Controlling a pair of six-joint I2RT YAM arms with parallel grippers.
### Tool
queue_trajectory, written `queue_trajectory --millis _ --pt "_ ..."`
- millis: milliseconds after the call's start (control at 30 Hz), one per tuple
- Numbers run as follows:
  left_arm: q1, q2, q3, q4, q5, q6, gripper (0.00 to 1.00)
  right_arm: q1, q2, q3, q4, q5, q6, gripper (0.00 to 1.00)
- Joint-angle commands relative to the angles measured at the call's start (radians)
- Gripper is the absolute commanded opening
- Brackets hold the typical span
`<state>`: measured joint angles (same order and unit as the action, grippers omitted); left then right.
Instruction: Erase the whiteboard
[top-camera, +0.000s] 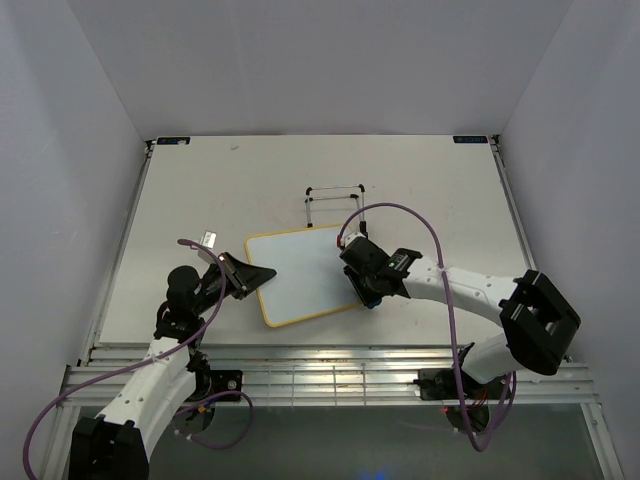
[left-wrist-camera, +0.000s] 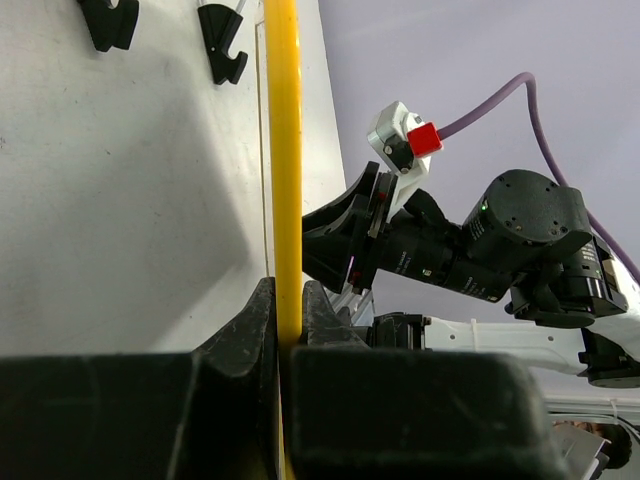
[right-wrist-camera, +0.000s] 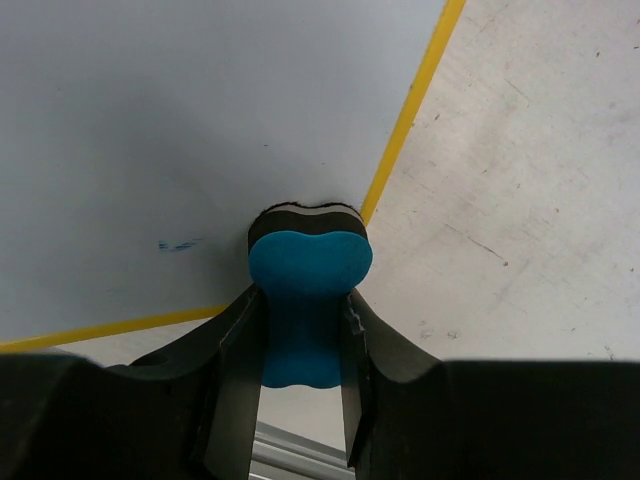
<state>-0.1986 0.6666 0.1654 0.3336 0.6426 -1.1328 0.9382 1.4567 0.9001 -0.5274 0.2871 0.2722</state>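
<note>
The blue eraser will go from my right gripper down onto the bare table (top-camera: 428, 282) (right-wrist-camera: 604, 320) under its white sleeve, next to the whiteboard.
The whiteboard (top-camera: 300, 275), white with a thin yellow frame, lies tilted mid-table. My left gripper (top-camera: 262, 275) is shut on its left edge; in the left wrist view the yellow frame (left-wrist-camera: 284, 150) runs between the closed jaws. My right gripper (top-camera: 368, 292) is shut on the blue bone-shaped eraser (right-wrist-camera: 308, 300) and presses its dark felt face on the board's near right corner. In the right wrist view the board (right-wrist-camera: 180, 130) looks clean except a small blue smudge (right-wrist-camera: 180, 244) left of the eraser.
A thin stand of silver rods with black joints stands just behind the board. Purple cables loop over both arms. A metal rail strip (top-camera: 330, 375) runs along the table's near edge. Grey walls enclose the table.
</note>
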Motion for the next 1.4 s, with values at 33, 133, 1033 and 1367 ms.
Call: queue_trajectory --millis 33,133,1033,1367 --pt "-0.018 -0.052 0.137 0.351 0.154 -0.240 0.00 0.040 -0.007 0.017 0.026 -0.172 -0.011 0.08" --pt "-0.018 -0.052 0.143 0.351 0.157 -0.239 0.00 0.040 -0.006 0.034 0.032 -0.186 -0.018 0.08" --pt "-0.018 -0.062 0.108 0.352 0.101 -0.252 0.00 0.212 -0.044 0.097 0.202 -0.379 -0.010 0.08" --pt "-0.018 -0.071 0.083 0.351 0.071 -0.280 0.00 0.332 0.019 0.169 0.164 -0.129 0.079 0.08"
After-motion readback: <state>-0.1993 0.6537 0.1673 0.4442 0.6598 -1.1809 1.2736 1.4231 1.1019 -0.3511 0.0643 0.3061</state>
